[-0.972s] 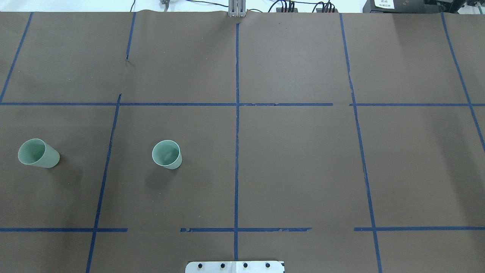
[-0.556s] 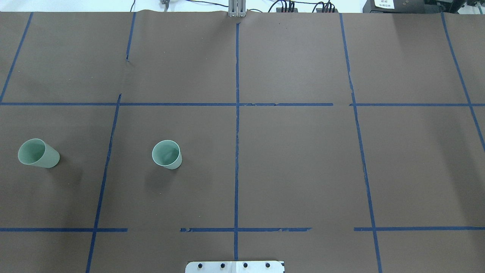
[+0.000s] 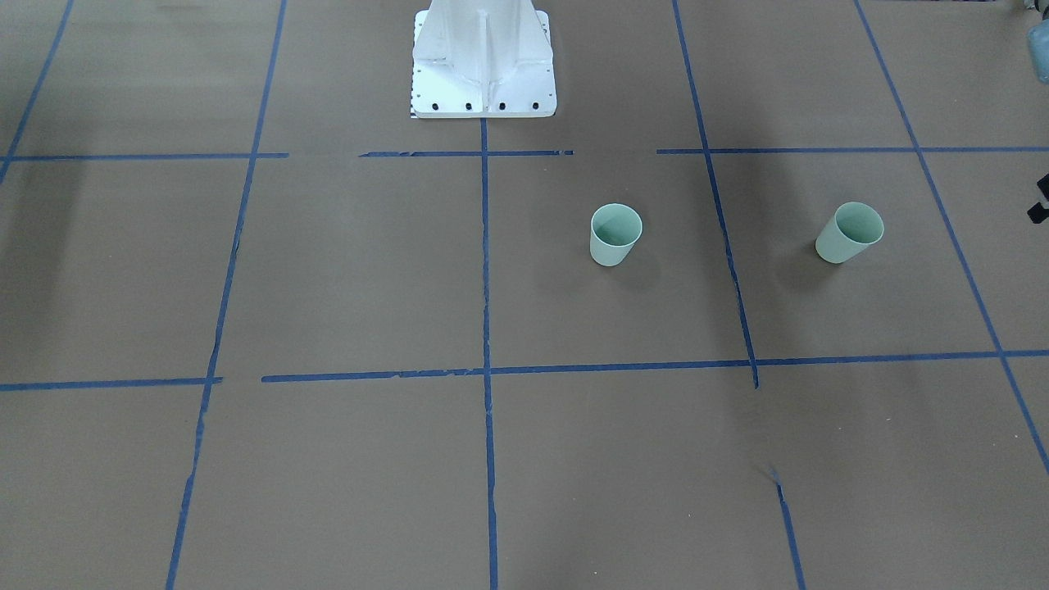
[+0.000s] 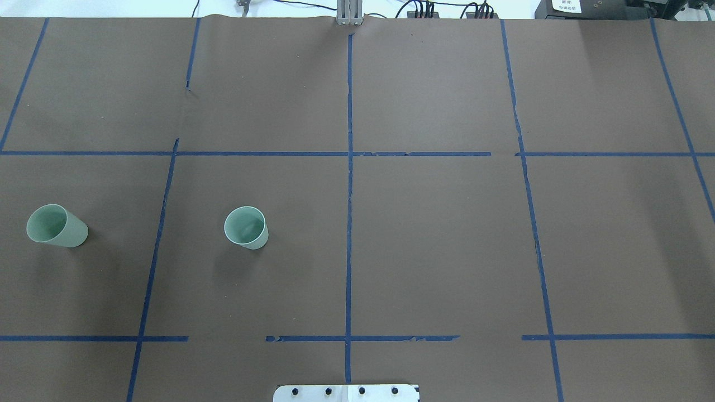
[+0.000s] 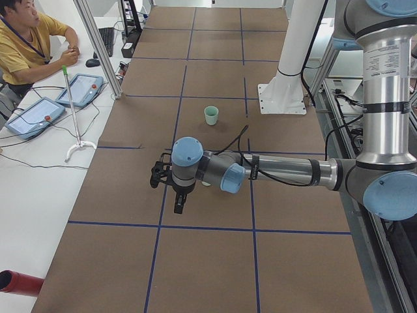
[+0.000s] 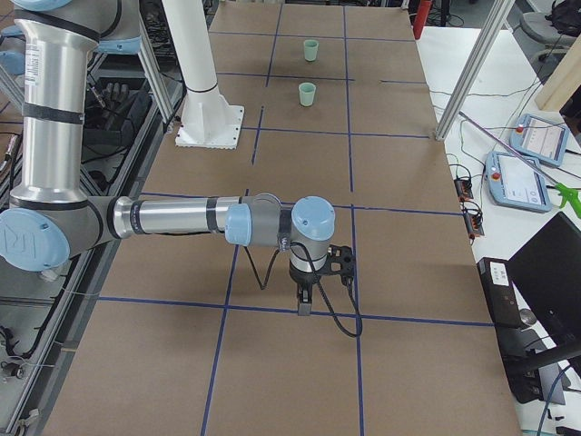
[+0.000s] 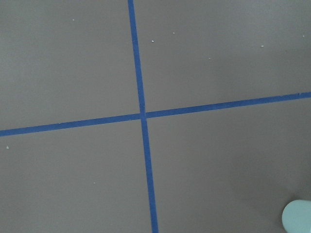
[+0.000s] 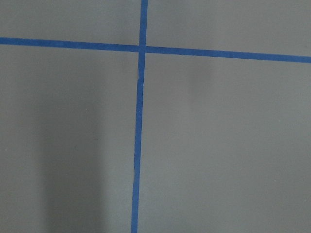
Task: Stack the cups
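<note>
Next, my left gripper grips the outer cup's rim [image 3: 881,228] on the side that faces away from the inner cup.
Two pale mint-green cups stand upright and apart on the brown table, on my left side. The inner cup [image 4: 246,227] [image 3: 615,234] [image 5: 211,115] [image 6: 308,94] is near the centre line. The outer cup [image 4: 57,225] [image 3: 850,233] [image 6: 311,50] is near the left end. A pale rim [image 7: 297,216] shows at the bottom right of the left wrist view. My left gripper [image 5: 178,206] points down near the outer cup. My right gripper [image 6: 304,302] points down far from both cups. Both show in the side views, but I cannot tell whether they are open or shut.
The white robot base [image 3: 483,57] [image 4: 346,392] stands at the table's robot side. Blue tape lines [image 4: 349,167] divide the brown paper into squares. An operator [image 5: 26,39] sits beside the table with tablets [image 5: 79,88]. A metal post [image 6: 472,68] stands at the table's edge.
</note>
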Controlling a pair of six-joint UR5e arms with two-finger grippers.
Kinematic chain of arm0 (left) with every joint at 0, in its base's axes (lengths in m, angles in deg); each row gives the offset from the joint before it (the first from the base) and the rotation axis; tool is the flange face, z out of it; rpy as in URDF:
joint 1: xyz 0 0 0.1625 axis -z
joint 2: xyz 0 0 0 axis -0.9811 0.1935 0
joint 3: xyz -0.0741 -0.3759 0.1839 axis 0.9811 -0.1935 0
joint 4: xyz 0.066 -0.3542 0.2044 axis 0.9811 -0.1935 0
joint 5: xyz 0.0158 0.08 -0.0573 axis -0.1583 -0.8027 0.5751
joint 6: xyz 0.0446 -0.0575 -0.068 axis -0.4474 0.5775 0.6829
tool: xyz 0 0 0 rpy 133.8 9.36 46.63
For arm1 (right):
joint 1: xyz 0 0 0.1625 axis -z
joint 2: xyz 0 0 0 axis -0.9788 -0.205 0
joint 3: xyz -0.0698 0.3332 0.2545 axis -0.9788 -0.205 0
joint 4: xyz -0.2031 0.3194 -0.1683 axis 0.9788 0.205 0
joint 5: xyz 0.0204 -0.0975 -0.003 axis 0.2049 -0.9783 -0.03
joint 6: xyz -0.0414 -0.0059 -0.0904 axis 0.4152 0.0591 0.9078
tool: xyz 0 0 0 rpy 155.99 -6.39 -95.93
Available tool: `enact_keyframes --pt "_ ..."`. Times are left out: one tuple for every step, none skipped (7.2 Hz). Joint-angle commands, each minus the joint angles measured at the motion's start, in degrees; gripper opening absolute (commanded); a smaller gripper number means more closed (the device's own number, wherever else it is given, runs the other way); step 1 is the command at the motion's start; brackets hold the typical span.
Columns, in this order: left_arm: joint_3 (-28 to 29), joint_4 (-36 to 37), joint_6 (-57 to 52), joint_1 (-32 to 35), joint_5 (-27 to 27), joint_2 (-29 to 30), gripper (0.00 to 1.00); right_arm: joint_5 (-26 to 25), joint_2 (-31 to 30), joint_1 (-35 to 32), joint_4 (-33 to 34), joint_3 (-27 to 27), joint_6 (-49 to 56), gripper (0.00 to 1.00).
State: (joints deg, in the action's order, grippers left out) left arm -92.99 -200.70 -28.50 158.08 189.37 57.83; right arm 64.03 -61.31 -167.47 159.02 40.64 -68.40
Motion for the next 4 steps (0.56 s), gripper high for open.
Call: enact_keyframes --pt "-0.03 -11.09 14.88 -9.67 -3.41 -1.11 1.00 0.00 0.00 -0.08 0.00 0.00 0.00 1.00" --pt "-0.12 -12.42 18.31 -12.15 -3.50 -1.11 1.00 0.00 0.00 0.00 0.00 0.00 0.00 1.00" --pt "-0.20 -12.61 20.52 -14.52 -3.50 -1.03 1.00 0.00 0.00 -0.08 0.00 0.00 0.00 1.00" --pt "-0.12 -12.70 20.63 -15.85 -3.50 -1.11 1.00 0.00 0.00 0.00 0.00 0.00 0.00 1.00"
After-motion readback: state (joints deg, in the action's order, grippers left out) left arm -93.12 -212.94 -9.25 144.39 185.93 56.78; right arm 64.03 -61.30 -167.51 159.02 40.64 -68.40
